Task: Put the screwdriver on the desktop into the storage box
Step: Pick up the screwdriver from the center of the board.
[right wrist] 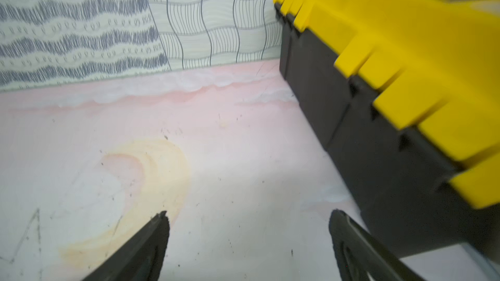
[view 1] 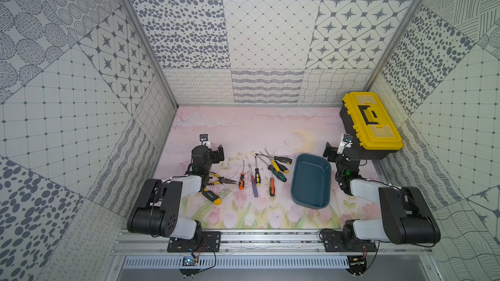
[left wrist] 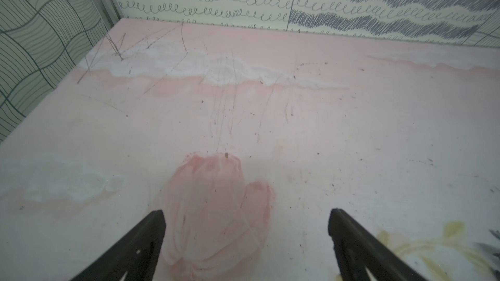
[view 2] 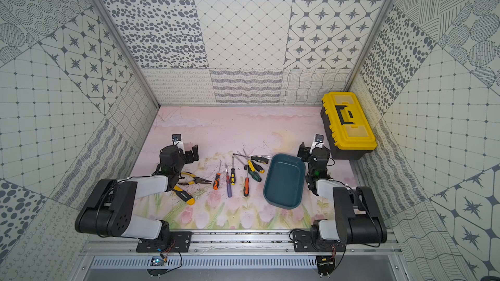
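The orange-handled screwdriver nearest the pliers is next, and my left gripper needs to go to it and close on that screwdriver's handle [view 1: 241, 181].
Several screwdrivers lie side by side on the pink desktop [view 1: 243, 128], among them an orange-handled one [view 1: 272, 187] [view 2: 246, 186], a purple one [view 1: 254, 189] and a green one [view 1: 280, 175]. Just right of them sits the teal storage box [view 1: 311, 182] [view 2: 284, 182], with nothing in it. My left gripper [view 1: 214, 153] [left wrist: 247, 217] hovers open behind and left of the screwdrivers, over bare desktop. Behind the box's far right corner my right gripper [view 1: 333, 152] [right wrist: 249, 217] is open and holds nothing. No screwdriver shows in either wrist view.
A black toolbox with a yellow lid [view 1: 370, 124] [right wrist: 392, 77] stands shut at the back right, close to the right gripper. Pliers [view 1: 219, 180] and a black-and-yellow tool [view 1: 211, 197] lie by the left arm. Patterned walls enclose three sides.
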